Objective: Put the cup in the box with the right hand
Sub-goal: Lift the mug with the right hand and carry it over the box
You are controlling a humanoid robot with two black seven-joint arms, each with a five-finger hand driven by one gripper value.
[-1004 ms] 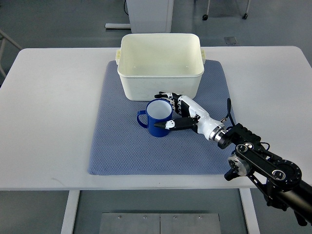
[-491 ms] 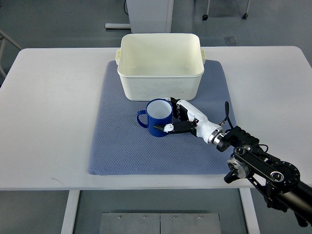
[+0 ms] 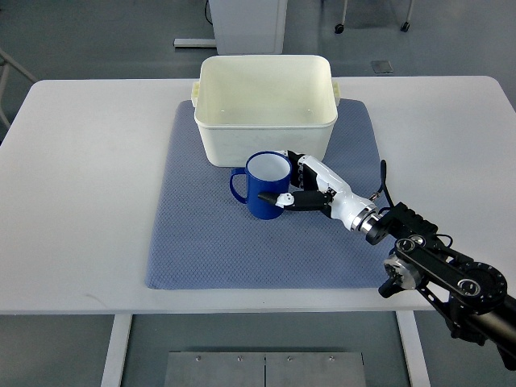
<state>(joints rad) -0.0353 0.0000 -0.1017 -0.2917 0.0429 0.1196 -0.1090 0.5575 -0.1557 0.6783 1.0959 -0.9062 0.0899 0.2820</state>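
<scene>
The robot's right gripper needs to release the blue cup inside the cream box, midway (image 3: 259, 108) along the front side of the box. The cup is held just above the mat now.
A blue cup (image 3: 263, 185) with a white inside and its handle to the left is held just above the blue-grey mat (image 3: 201, 234), in front of the cream box (image 3: 266, 109). My right hand (image 3: 289, 179) comes in from the lower right and is shut on the cup's right side, thumb at the front wall and fingers behind the rim. The box stands open and holds nothing that I can see. The left arm does not show.
The mat lies on a white table (image 3: 89, 161), and the box sits on the mat's far half. My right forearm (image 3: 439, 274) hangs over the table's near right edge. Grey floor and furniture legs lie beyond the table.
The right hand has closed tighter on the cup and lifted it slightly, moving it up and toward the box; the cup now looks larger and higher in the picture.
</scene>
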